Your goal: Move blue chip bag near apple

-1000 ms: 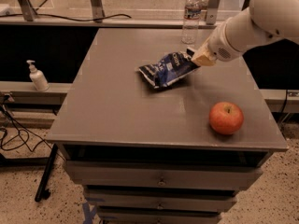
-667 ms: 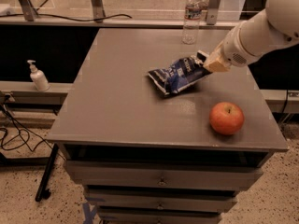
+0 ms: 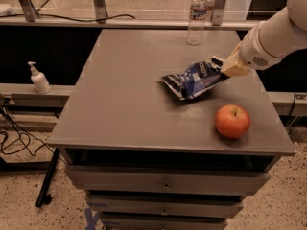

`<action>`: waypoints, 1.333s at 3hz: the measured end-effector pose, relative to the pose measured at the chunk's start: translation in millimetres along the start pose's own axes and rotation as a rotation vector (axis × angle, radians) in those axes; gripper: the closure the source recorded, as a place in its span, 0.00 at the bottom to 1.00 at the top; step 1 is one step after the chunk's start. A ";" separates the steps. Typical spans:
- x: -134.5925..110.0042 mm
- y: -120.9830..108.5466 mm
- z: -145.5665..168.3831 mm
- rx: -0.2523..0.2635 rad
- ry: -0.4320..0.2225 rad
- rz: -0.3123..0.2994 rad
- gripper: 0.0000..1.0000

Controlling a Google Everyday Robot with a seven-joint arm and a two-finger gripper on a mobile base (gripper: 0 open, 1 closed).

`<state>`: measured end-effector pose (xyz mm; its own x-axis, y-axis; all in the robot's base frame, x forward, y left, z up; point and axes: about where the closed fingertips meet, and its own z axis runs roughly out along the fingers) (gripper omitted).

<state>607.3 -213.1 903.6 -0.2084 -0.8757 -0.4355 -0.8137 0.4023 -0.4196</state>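
Note:
Next, my gripper puts the blue chip bag down on the grey table (image 3: pixel 212 88) just behind the apple.
The blue chip bag (image 3: pixel 195 78), dark blue crumpled foil with white lettering, hangs tilted just above the grey table (image 3: pixel 120 104), right of its middle. My gripper (image 3: pixel 223 66) comes in from the right and is shut on the bag's upper right end. The red-orange apple (image 3: pixel 232 121) sits on the table near the front right corner, a short way below and right of the bag, not touching it.
A clear plastic water bottle (image 3: pixel 196 18) stands at the table's back edge, behind the bag. A white pump bottle (image 3: pixel 39 78) stands on a low ledge to the left. Drawers are below the tabletop. Cables lie on the floor at the left.
My gripper has carried the bag to the right and slightly toward the front, closer to the apple. The apple has not moved.

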 end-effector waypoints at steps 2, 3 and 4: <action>17.4 -12.4 -13.7 0.015 0.045 -0.038 1.00; 21.0 -14.2 -16.5 0.012 0.057 -0.057 1.00; 27.3 -6.6 -19.1 -0.003 0.070 -0.063 1.00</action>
<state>596.6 -244.7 909.7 -0.1943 -0.9156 -0.3520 -0.8278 0.3455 -0.4419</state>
